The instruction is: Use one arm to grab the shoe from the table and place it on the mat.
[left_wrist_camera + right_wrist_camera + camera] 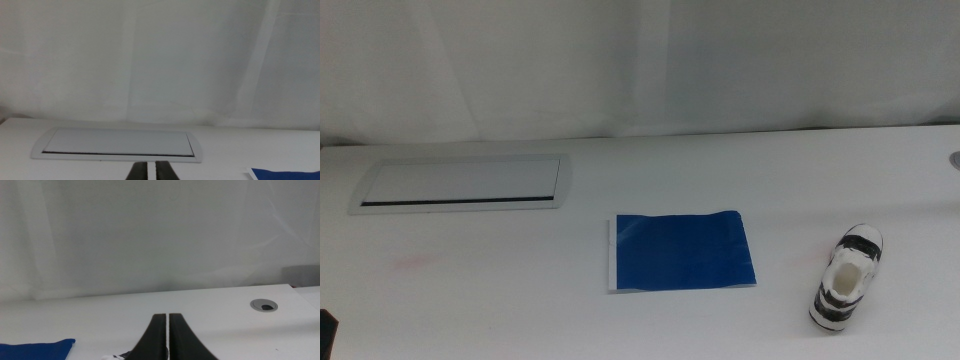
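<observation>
The shoe should be reached by my right gripper, which should then close across the shoe's middle (pixel 853 260), between the shoe's black toe piece and the shoe's opening.
The shoe (pixel 847 277), a small white sneaker with black stripes, lies on the white table (pixel 520 290) at the front right, its opening facing up. The deep-blue mat (pixel 682 250) lies flat in the middle, a white strip along its left edge, about a shoe's length left of the shoe. Neither arm reaches over the table in the middle view; only a dark bit of the left arm (pixel 325 335) shows at the bottom left edge. My left gripper (pixel 151 172) is shut and empty. My right gripper (pixel 167 335) is shut and empty, and a sliver of the shoe (pixel 111 357) shows beside it.
A grey-framed white rectangular panel (pixel 460 183) is set into the table at the back left; it also shows in the left wrist view (pixel 117 143). A round grey cable hole (pixel 263 305) sits at the table's far right. A white curtain hangs behind the table.
</observation>
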Tool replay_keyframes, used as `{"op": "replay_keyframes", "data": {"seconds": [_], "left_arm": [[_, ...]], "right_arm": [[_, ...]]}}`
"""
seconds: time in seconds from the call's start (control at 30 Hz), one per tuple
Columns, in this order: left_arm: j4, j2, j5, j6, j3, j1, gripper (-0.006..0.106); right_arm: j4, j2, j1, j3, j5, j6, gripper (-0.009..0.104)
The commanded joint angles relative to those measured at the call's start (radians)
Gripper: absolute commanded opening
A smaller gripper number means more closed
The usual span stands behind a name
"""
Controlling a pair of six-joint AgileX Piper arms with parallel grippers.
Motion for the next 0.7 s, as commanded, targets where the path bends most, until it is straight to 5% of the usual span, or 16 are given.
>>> {"op": "replay_keyframes", "data": {"seconds": [0.0,0.1,0.17,0.37,0.57,0.67], "left_arm": [[-0.006,-0.04,-0.013,-0.001,0.04,0.002,-0.003],[-0.006,-0.04,-0.013,-0.001,0.04,0.002,-0.003],[-0.006,-0.04,-0.013,-0.001,0.04,0.002,-0.003],[-0.006,-0.04,-0.013,-0.001,0.04,0.002,-0.003],[-0.006,-0.04,-0.013,-0.001,0.04,0.002,-0.003],[-0.006,-0.04,-0.013,-0.001,0.04,0.002,-0.003]], "right_arm": [[-0.001,-0.035,0.001,0.041,-0.012,-0.001,-0.003],[0.03,-0.035,0.001,0.041,-0.031,0.008,0.006],[0.096,-0.035,0.001,0.041,-0.038,0.03,0.022],[0.137,-0.035,0.001,0.041,-0.034,0.023,0.103],[0.146,-0.035,0.001,0.041,-0.055,0.026,0.103],[0.231,-0.035,0.001,0.041,-0.101,0.03,0.103]]}}
